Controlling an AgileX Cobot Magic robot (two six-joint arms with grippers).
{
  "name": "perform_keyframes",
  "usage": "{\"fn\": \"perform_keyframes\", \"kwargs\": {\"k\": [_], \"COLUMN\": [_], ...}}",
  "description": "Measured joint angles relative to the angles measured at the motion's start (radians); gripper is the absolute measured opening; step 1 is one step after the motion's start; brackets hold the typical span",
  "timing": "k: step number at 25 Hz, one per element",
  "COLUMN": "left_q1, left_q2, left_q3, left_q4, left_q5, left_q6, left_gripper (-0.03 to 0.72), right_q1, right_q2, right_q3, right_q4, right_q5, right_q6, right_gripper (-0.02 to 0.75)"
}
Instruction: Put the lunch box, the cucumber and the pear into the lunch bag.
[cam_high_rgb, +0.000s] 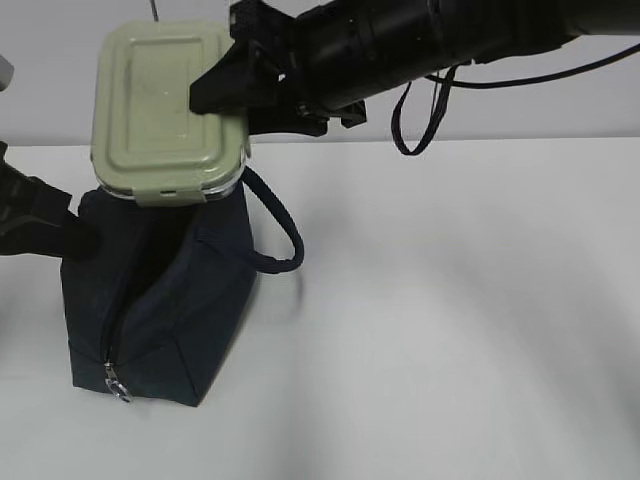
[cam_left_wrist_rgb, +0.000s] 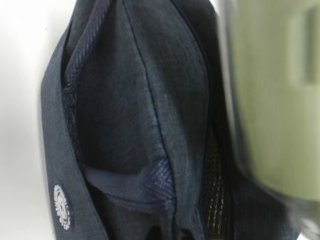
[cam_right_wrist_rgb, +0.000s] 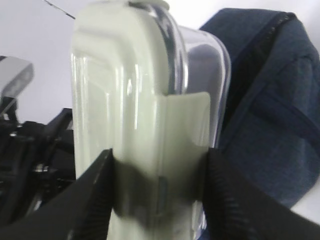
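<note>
My right gripper needs to let go of the lunch box between the sides of the navy lunch bag (cam_high_rgb: 190, 267) (cam_right_wrist_rgb: 246, 82), above the bag's zipper pull.
My right gripper (cam_high_rgb: 232, 105) is shut on the lunch box (cam_high_rgb: 165, 105), a clear container with a pale green clip lid. It holds the box tilted on edge just above the top of the dark navy lunch bag (cam_high_rgb: 160, 320). In the right wrist view the fingers (cam_right_wrist_rgb: 97, 192) clamp the box (cam_right_wrist_rgb: 135, 100) across lid and glass, with the bag (cam_right_wrist_rgb: 270, 115) behind it. My left gripper (cam_high_rgb: 70, 235) grips the bag's upper left edge. The left wrist view is filled by bag fabric (cam_left_wrist_rgb: 125, 100), with the box (cam_left_wrist_rgb: 270, 90) blurred at the right. The cucumber and the pear are out of view.
The bag stands on a white table (cam_high_rgb: 450, 320) at the left, its strap handle (cam_high_rgb: 285, 230) looping out to the right and its zipper pull (cam_high_rgb: 117, 385) low at the front. A black cable (cam_high_rgb: 420, 120) hangs under the right arm.
</note>
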Motion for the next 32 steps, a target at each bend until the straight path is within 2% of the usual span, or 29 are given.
{"fn": "perform_keyframes", "kwargs": {"k": [4, 9, 10, 12, 16, 26, 32], "left_q1": [0.0, 0.0, 0.0, 0.0, 0.0, 0.0, 0.0], "left_q2": [0.0, 0.0, 0.0, 0.0, 0.0, 0.0, 0.0], "left_q3": [0.0, 0.0, 0.0, 0.0, 0.0, 0.0, 0.0], "left_q4": [0.0, -0.005, -0.009, -0.009, -0.009, -0.003, 0.0], "left_q5": [0.0, -0.002, -0.002, -0.004, -0.005, -0.008, -0.012], "left_q6": [0.0, 0.0, 0.0, 0.0, 0.0, 0.0, 0.0], "left_gripper": [0.003, 0.003, 0.003, 0.003, 0.003, 0.003, 0.003], "right_q1": [0.018, 0.02, 0.02, 0.02, 0.04, 0.154, 0.159], "right_q2": [0.034, 0.037, 0.04, 0.044, 0.071, 0.221, 0.231], "right_q3": [0.0, 0.0, 0.0, -0.002, -0.009, -0.139, -0.185], "right_q4": [-0.129, -0.513, -0.547, -0.561, -0.516, -0.457, -0.492], "right_q5": [-0.028, 0.008, 0.017, 0.019, -0.003, -0.03, -0.006], "right_q6": [0.107, 0.387, 0.416, 0.449, 0.463, 0.472, 0.452], "right_gripper": [0.372, 0.372, 0.372, 0.372, 0.372, 0.374, 0.467]}}
